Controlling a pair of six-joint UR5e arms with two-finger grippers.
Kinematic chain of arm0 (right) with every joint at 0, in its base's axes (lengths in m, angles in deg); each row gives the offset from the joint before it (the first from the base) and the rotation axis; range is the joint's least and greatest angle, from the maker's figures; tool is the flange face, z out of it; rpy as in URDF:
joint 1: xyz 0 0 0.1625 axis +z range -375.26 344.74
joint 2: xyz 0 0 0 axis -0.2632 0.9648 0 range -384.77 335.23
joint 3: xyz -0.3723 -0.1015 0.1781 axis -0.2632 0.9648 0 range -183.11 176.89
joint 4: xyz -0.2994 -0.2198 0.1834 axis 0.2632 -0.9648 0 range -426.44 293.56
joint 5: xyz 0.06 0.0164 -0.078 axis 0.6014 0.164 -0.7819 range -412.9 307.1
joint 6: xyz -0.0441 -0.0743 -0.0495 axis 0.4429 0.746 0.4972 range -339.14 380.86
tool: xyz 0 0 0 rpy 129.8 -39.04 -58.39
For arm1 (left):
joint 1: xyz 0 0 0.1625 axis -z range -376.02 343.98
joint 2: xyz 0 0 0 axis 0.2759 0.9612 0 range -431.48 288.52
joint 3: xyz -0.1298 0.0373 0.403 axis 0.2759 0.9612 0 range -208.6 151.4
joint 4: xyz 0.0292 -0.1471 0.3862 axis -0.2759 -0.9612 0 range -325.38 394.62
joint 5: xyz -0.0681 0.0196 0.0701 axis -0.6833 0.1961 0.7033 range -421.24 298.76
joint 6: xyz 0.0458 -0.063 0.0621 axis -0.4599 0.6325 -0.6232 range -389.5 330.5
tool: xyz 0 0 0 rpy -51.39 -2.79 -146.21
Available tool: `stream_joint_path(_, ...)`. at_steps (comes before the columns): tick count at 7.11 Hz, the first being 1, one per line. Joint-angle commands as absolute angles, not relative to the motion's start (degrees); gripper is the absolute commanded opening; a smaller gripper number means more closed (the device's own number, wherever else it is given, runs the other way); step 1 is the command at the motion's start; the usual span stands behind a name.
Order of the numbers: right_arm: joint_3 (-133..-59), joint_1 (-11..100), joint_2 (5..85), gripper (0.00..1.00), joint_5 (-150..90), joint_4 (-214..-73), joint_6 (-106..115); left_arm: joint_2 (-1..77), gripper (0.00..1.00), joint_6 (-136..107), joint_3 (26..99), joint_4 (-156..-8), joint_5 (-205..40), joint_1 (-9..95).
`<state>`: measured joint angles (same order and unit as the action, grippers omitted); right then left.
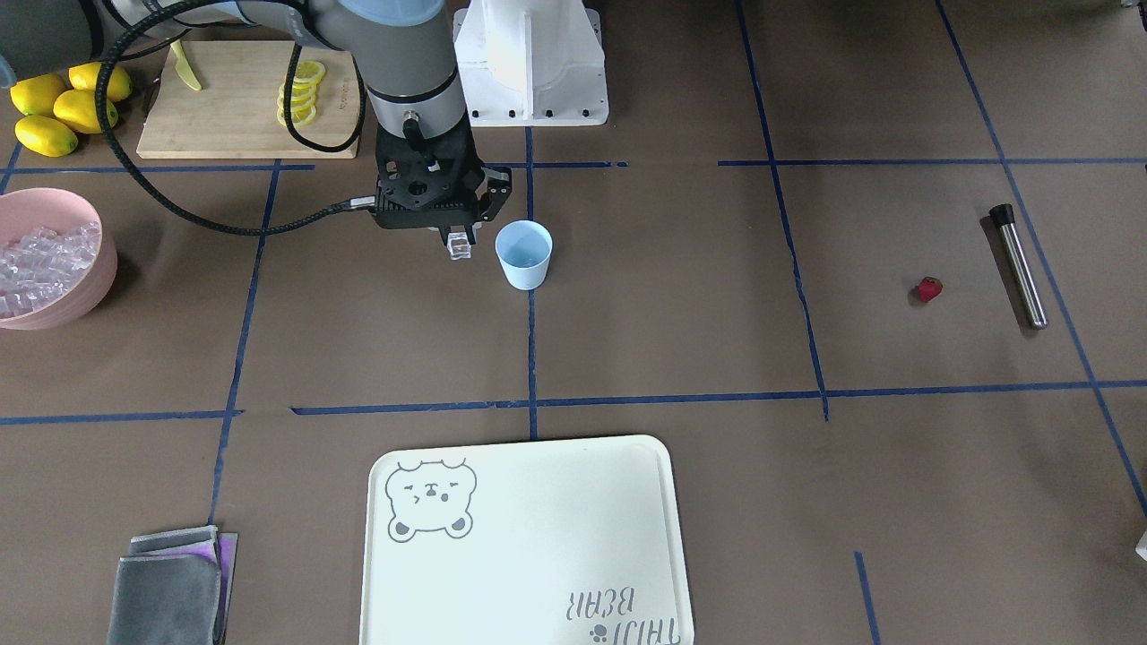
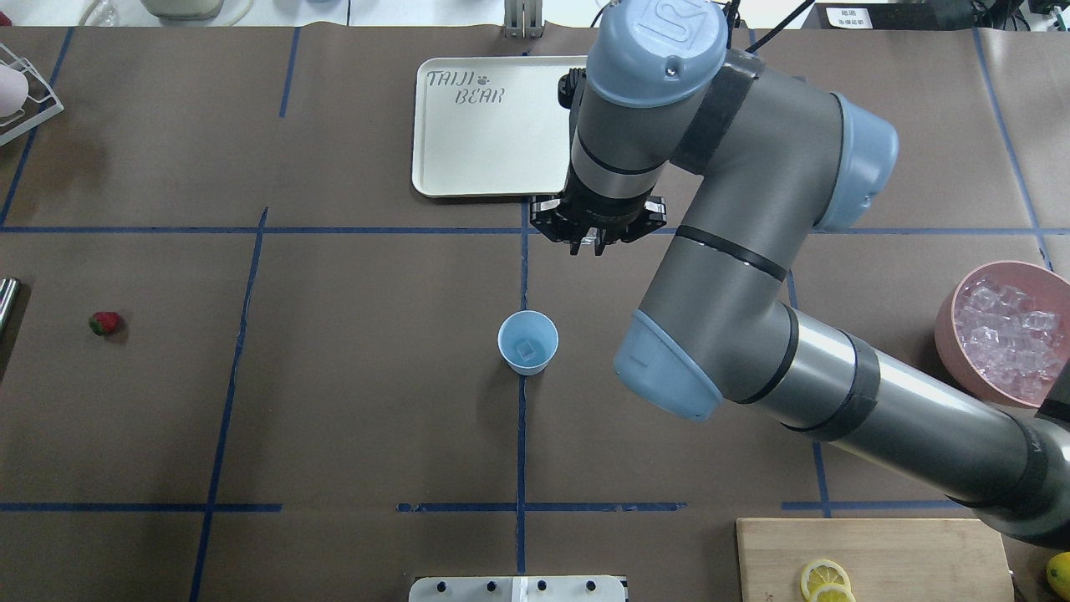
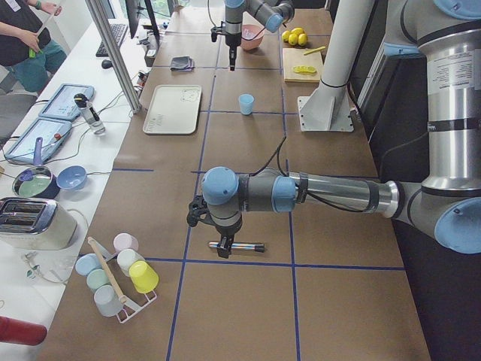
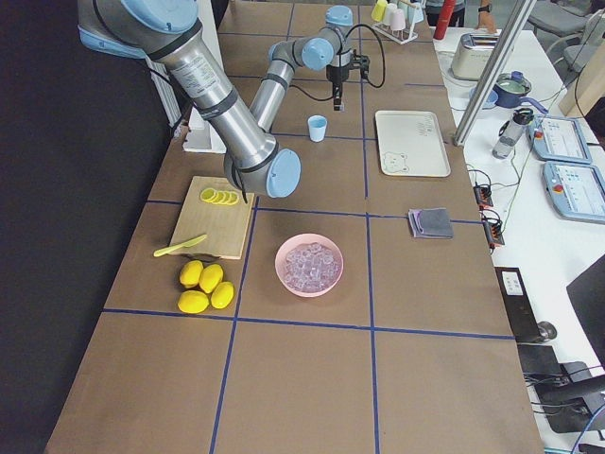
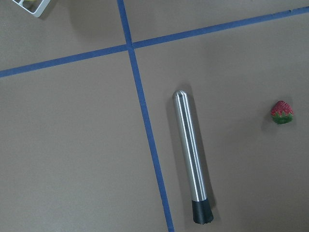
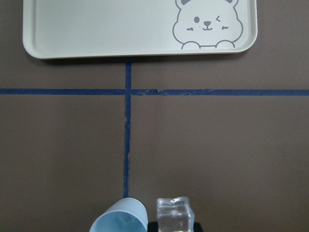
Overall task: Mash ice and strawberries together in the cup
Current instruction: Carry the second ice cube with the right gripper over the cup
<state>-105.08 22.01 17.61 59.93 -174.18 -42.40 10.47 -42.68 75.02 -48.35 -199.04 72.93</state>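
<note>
The clear ice cube in my right gripper, now just beside the cup, will be released inside the light blue cup (image 1: 524, 259) (image 6: 123, 222), where it will sit next to the other ice cube.
The light blue cup (image 2: 527, 342) stands upright at the table's middle with one ice cube (image 2: 527, 349) inside. My right gripper (image 1: 459, 244) hangs just beside the cup (image 1: 523, 254), above the table, shut on another clear ice cube (image 6: 175, 212). The strawberry (image 1: 929, 289) lies alone on the table far toward my left side and also shows in the left wrist view (image 5: 281, 112). My left gripper (image 3: 222, 244) hovers over a steel muddler (image 5: 191, 164). It shows only in the exterior left view, so I cannot tell whether it is open or shut.
A pink bowl (image 2: 949, 326) heaped with ice (image 2: 1007, 339) sits at my right. Behind it are a wooden board (image 1: 233, 107) with lemon slices, and whole lemons (image 1: 54, 107). A cream bear tray (image 1: 529, 537) and folded grey cloths (image 1: 170, 582) lie across the table.
</note>
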Motion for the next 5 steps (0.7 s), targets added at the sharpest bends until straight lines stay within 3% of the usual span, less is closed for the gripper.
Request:
stream_joint_path(1,-101.8,19.0,15.6,0.00,57.8,-173.8,-44.4,10.5,1.00,-42.7,75.0,-48.4,-199.1,72.9)
stream_joint_path(5,-99.3,12.7,15.6,0.00,53.8,-171.3,-48.8,10.4,1.00,-42.7,75.0,-48.4,-199.1,72.8)
